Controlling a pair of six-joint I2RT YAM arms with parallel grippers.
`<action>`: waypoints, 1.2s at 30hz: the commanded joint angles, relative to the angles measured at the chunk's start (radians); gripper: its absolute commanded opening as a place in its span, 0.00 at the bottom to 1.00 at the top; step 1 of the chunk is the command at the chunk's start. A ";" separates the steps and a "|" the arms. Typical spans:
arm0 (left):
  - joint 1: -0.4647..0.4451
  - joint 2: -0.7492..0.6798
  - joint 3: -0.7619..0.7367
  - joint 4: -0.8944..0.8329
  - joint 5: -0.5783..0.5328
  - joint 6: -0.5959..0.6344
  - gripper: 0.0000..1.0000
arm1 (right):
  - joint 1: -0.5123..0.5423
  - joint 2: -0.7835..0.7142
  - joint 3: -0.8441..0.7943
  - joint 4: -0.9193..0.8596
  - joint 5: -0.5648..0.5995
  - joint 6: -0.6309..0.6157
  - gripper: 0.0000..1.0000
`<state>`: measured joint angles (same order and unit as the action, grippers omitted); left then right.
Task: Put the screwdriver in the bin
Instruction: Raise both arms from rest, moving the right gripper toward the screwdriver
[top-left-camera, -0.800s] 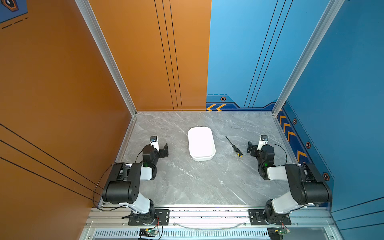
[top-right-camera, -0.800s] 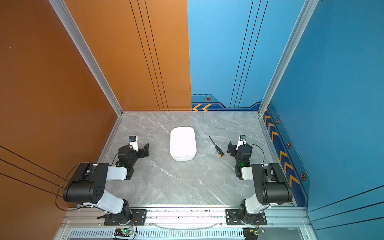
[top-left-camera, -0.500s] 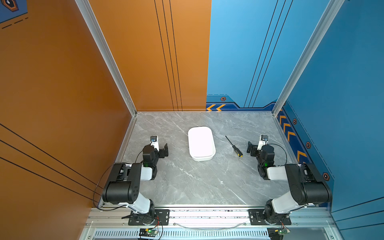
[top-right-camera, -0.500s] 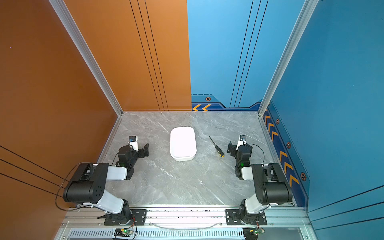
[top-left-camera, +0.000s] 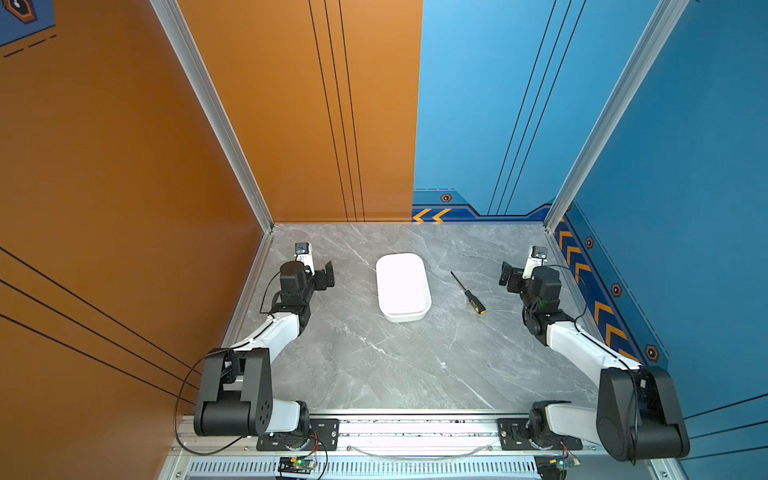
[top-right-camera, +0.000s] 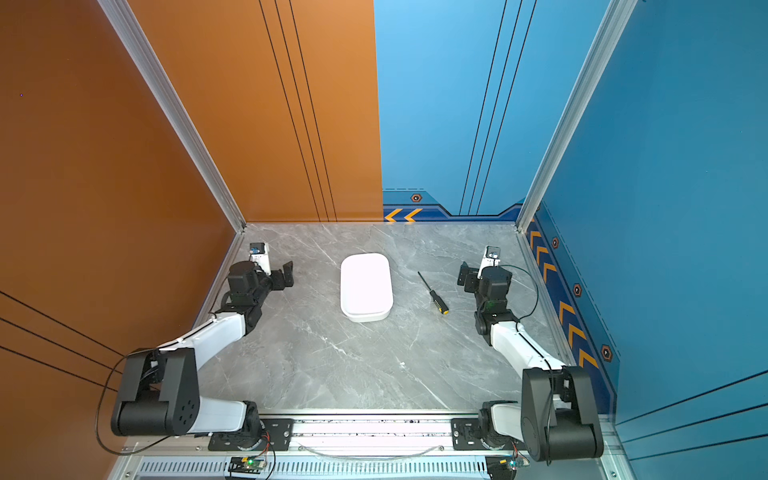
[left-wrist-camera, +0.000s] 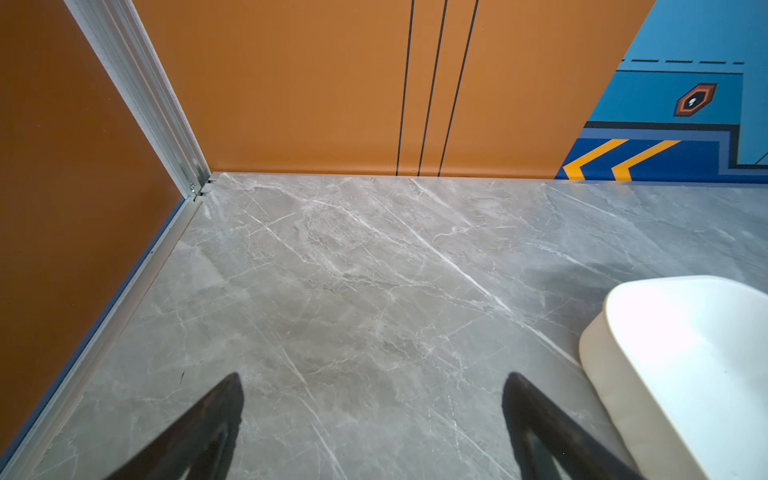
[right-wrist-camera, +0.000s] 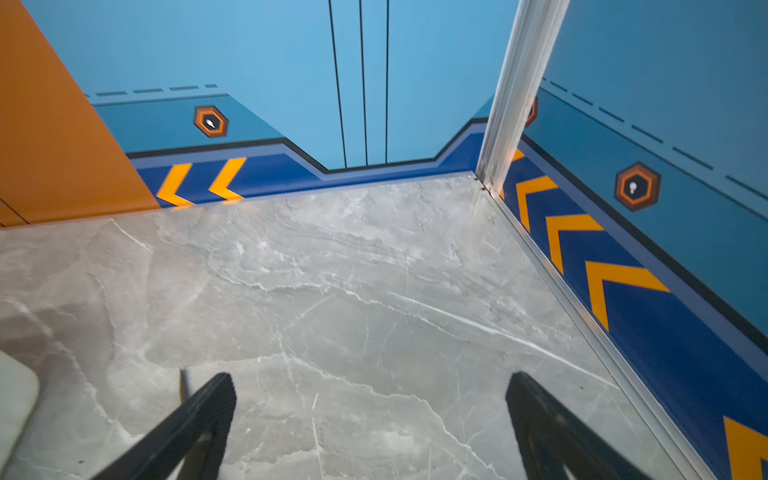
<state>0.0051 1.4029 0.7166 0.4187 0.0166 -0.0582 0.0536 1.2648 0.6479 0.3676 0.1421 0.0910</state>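
Note:
My right gripper moves to the screwdriver next and closes on the middle of its black handle (top-left-camera: 474, 301), just ahead of the yellow end of that handle.
The screwdriver (top-left-camera: 468, 293) (top-right-camera: 433, 293) lies flat on the grey marble table, thin shaft pointing to the back, black handle with yellow end toward the front. Left of it, a small gap away, stands the white bin (top-left-camera: 402, 286) (top-right-camera: 365, 286), with nothing inside. My right gripper (top-left-camera: 509, 276) (top-right-camera: 465, 276) hovers open just right of the screwdriver, apart from it. The right wrist view shows open jaws (right-wrist-camera: 370, 380) over bare table, with a thin blurred sliver, probably the screwdriver's tip (right-wrist-camera: 182, 384), beside one finger. My left gripper (top-left-camera: 322, 276) (left-wrist-camera: 374, 380) is open, left of the bin (left-wrist-camera: 685, 353).
Orange walls close the left and back left, blue walls the back right and right. Aluminium posts (top-left-camera: 552, 216) stand in the back corners. A metal rail (top-left-camera: 415, 428) with both arm bases runs along the front edge. The right arm is close to the right wall.

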 joint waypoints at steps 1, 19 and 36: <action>-0.010 0.062 0.143 -0.235 0.127 -0.085 0.98 | 0.019 -0.021 0.109 -0.332 -0.115 0.021 1.00; -0.123 0.536 0.621 -0.653 0.194 -0.285 0.98 | 0.070 -0.080 0.245 -0.575 -0.305 0.094 1.00; -0.250 0.651 0.734 -0.788 0.060 -0.289 0.98 | 0.034 -0.163 0.166 -0.569 -0.312 0.114 1.00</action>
<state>-0.2245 2.0197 1.4227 -0.3187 0.1108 -0.3389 0.0967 1.1290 0.8326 -0.1921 -0.1551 0.1864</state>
